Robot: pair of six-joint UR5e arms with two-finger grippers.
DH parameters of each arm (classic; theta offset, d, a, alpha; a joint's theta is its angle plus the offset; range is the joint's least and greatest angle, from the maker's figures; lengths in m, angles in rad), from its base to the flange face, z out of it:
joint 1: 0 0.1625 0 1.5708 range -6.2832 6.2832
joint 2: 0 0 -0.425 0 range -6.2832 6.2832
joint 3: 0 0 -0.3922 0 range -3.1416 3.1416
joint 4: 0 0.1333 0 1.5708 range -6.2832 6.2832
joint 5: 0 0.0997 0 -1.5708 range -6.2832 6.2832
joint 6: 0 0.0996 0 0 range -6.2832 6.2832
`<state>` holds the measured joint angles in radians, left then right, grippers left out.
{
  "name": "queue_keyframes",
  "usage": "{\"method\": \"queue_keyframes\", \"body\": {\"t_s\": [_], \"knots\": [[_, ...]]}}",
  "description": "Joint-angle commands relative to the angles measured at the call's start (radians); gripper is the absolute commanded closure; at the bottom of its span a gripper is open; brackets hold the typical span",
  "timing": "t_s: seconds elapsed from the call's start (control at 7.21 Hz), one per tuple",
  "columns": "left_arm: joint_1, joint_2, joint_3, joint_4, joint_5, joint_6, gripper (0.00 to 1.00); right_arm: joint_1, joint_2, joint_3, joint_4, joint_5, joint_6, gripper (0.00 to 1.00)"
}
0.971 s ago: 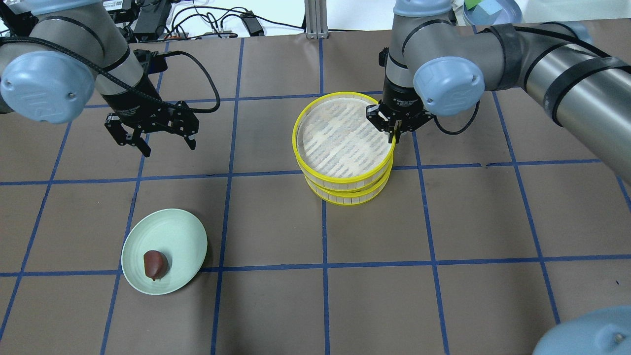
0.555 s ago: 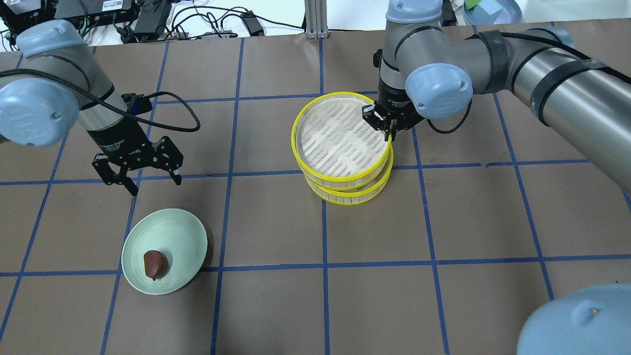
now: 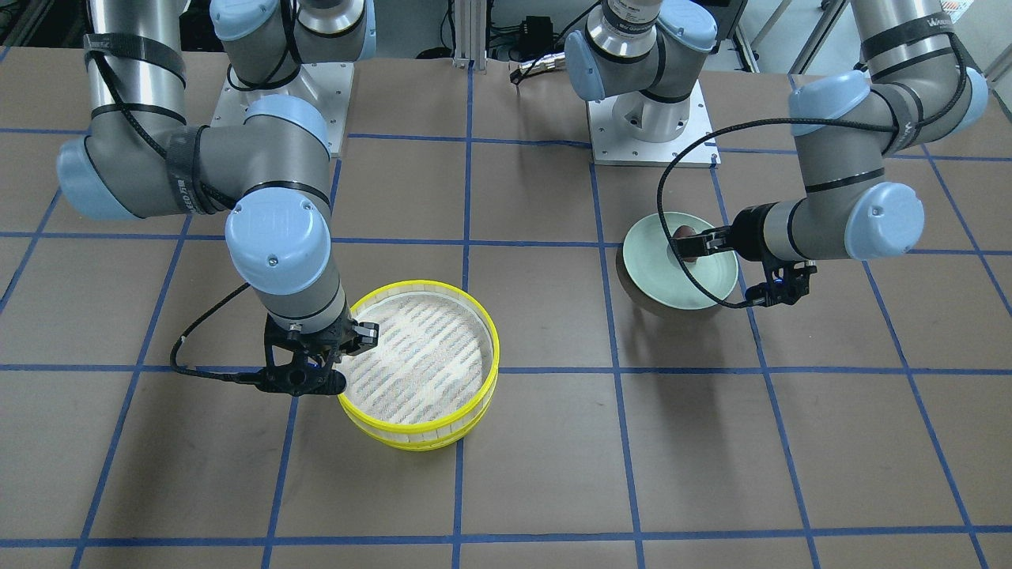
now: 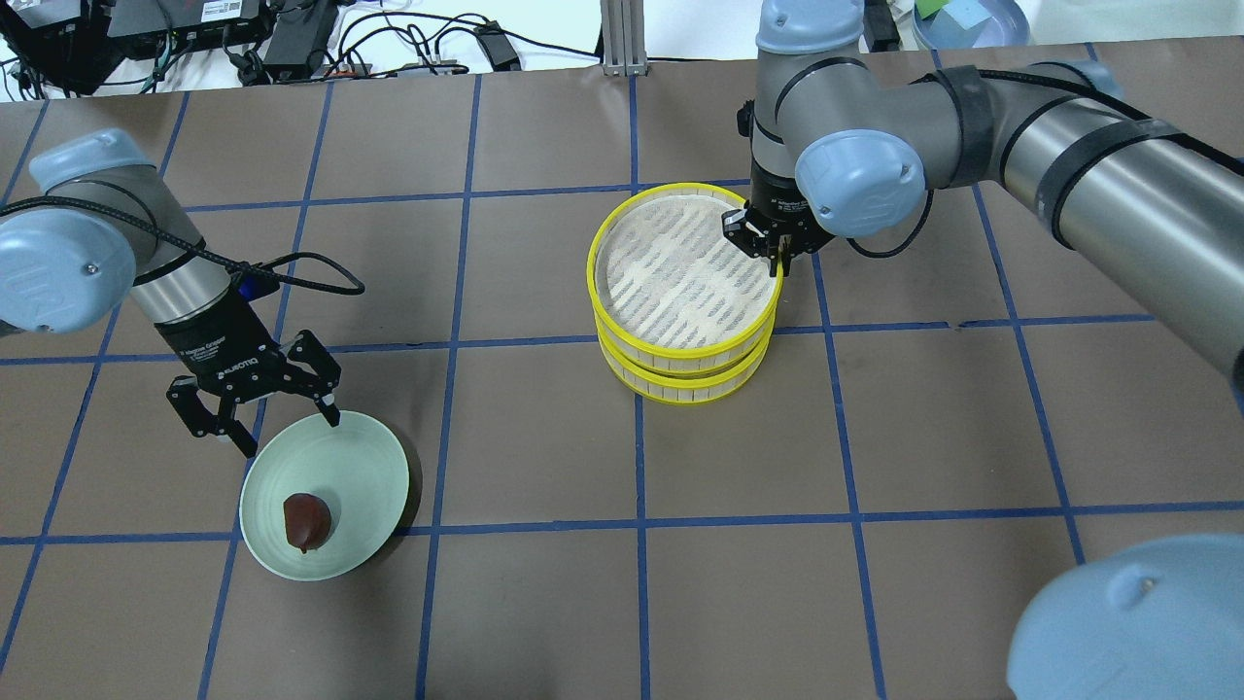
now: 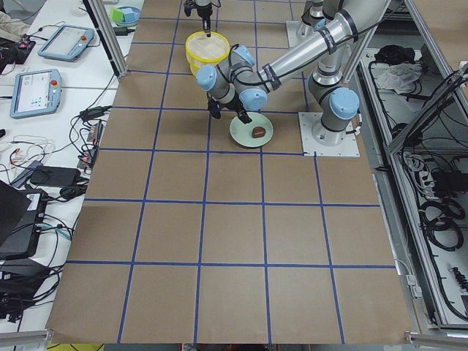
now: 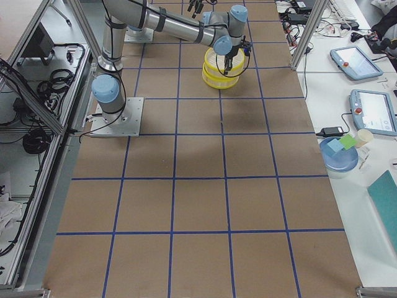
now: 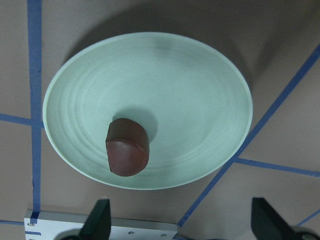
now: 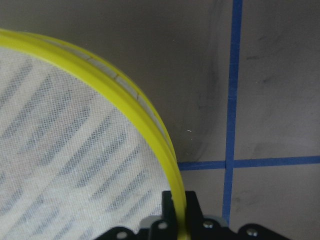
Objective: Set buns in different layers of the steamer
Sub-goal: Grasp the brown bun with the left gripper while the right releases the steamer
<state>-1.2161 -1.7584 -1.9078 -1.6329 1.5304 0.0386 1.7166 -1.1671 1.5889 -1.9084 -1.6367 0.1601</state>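
The dark brown bun lies on the pale green plate. My left gripper will close across the middle of the dark brown bun (image 3: 685,232) (image 7: 128,148).
The steamer (image 4: 685,292) is two stacked yellow-rimmed trays at mid-table; its top mesh floor is bare. My right gripper (image 4: 777,264) is shut on the top tray's yellow rim (image 8: 150,125) at its right edge, one finger inside and one outside; it also shows in the front view (image 3: 340,352). The dark brown bun (image 4: 306,520) lies on the pale green plate (image 4: 364,467), and shows in the left wrist view (image 7: 127,147). My left gripper (image 4: 292,435) is open above the plate's far edge, apart from the bun. The cream-white bun is not visible.
The table is covered in brown paper with a blue tape grid. Cables and power supplies (image 4: 292,39) lie along the far edge. Tablets (image 5: 33,91) and a blue bowl (image 6: 340,154) sit on side benches off the table.
My left arm has moved down toward the plate, gripper still open. My right gripper has stayed shut on the top tray's rim, with the tray shifting only slightly.
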Motion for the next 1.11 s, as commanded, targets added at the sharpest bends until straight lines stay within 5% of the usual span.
{"method": "queue_keyframes", "body": {"t_s": [0.0, 0.55, 0.83, 0.97], "knots": [[0.007, -0.047, -0.008, 0.022, 0.005, 0.001, 0.0, 0.0, 0.012, 0.005, -0.001, 0.006, -0.002, 1.0], [0.058, -0.101, -0.077, 0.071, 0.016, 0.003, 0.05, 0.0, 0.014, 0.009, 0.0, 0.008, -0.001, 1.0], [0.064, -0.119, -0.105, 0.076, 0.014, 0.003, 0.07, 0.0, 0.006, 0.008, -0.001, 0.006, -0.002, 0.01], [0.064, -0.136, -0.108, 0.096, 0.017, 0.003, 0.08, -0.002, -0.003, -0.003, 0.002, 0.011, -0.001, 0.0]]}}
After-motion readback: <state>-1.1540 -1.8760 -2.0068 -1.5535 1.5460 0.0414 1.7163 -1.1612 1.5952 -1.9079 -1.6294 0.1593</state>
